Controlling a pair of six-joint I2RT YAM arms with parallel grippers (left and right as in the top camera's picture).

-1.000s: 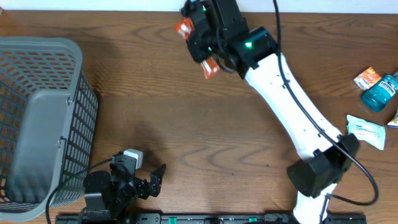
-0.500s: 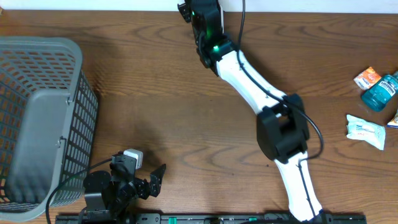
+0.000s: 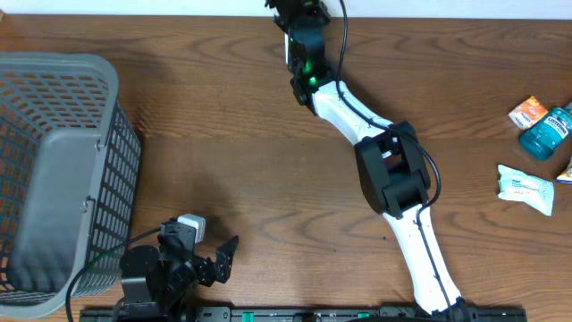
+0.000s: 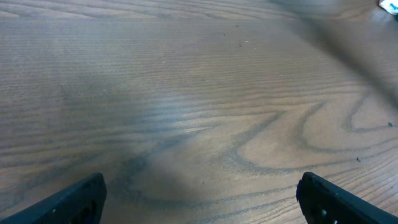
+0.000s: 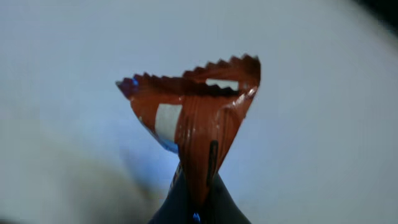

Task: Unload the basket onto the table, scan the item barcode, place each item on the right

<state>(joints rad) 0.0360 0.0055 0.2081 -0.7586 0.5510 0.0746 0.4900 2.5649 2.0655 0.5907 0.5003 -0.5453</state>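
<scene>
The robot's right gripper needs to release the orange-red snack packet on the bare wood [image 3: 500,105] beside the orange packet. The held packet is now past the table's far edge.
The item is an orange-red snack packet [image 5: 193,118] with a zigzag top edge and a white patch on its side. In the right wrist view it stands upright against a pale wall, and my right gripper [image 5: 198,194] is shut on its lower end. From overhead, the right gripper [image 3: 293,11] reaches past the table's far edge at top centre, and the packet is hidden there. No barcode can be made out. My left gripper [image 3: 207,262] rests at the near left edge. It is open [image 4: 205,202] over bare wood with nothing between its fingers.
A grey mesh basket [image 3: 63,61] fills the left side of the table. At the far right lie an orange packet [image 3: 527,112], a blue bottle [image 3: 547,132] and a white pouch [image 3: 525,189]. The right arm's white links [image 3: 393,179] cross the table's middle.
The right arm has stretched further towards the far edge, its elbow swinging left and inward. The packet, visible overhead a second ago, has passed out of that view. The left arm is still.
</scene>
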